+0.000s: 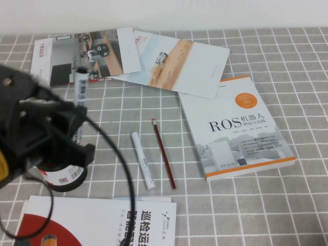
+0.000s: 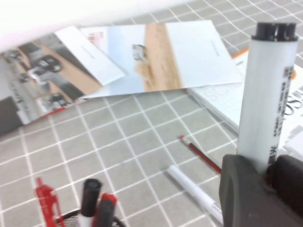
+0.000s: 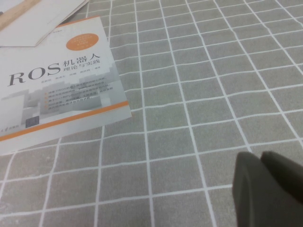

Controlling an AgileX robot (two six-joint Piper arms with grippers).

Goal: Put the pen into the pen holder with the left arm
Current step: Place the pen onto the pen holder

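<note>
The robot's left gripper should release the pen in the pen holder [image 1: 50, 133] [image 2: 69, 217], between the red and black pens.
My left gripper [image 1: 78, 117] is shut on the pen [image 1: 81, 87], a thick marker with a black cap and a white printed barrel, and holds it upright. In the left wrist view the pen [image 2: 267, 94] rises from between the grey fingers [image 2: 241, 189] of the left gripper [image 2: 266, 174]. The pen holder [image 1: 65, 177], a black cup with a white and red label, stands on the cloth just under the left arm, partly hidden by it. Its mesh rim [image 2: 71, 220] shows with red and black pens in it. My right gripper [image 3: 271, 187] hangs shut over bare checked cloth, away from both.
An all-white marker [image 1: 142, 160] and a thin dark-red pencil [image 1: 163, 152] lie on the cloth right of the holder. The ROS book [image 1: 236, 128] lies further right. Brochures [image 1: 174, 61] fan across the back, and a red and white booklet [image 1: 102, 220] lies at the front.
</note>
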